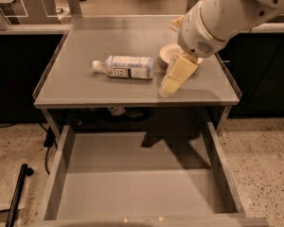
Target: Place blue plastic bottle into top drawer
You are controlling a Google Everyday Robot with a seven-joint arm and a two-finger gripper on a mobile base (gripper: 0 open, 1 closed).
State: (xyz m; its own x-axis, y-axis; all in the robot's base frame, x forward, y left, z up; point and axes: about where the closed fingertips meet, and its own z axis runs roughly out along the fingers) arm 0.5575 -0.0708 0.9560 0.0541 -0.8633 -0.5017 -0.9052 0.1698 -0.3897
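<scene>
Next, my gripper closes on the base end point(143, 68) of the clear-white plastic bottle, opposite its white cap.
The clear-white plastic bottle point(125, 66) lies on its side on the grey tabletop point(85, 86), white cap pointing left. My gripper point(176, 77) hangs from the white arm point(227, 13) just right of the bottle's base, well above the tabletop and apart from the bottle. It holds nothing that I can see. The top drawer point(142, 193) is pulled open below the tabletop, and its flat grey bottom is bare.
A round white bowl point(166, 55) sits behind the gripper, partly hidden by the arm. The tabletop has low raised side rims. A black pole point(16, 193) leans on the floor left of the drawer. Office chairs and desks stand behind.
</scene>
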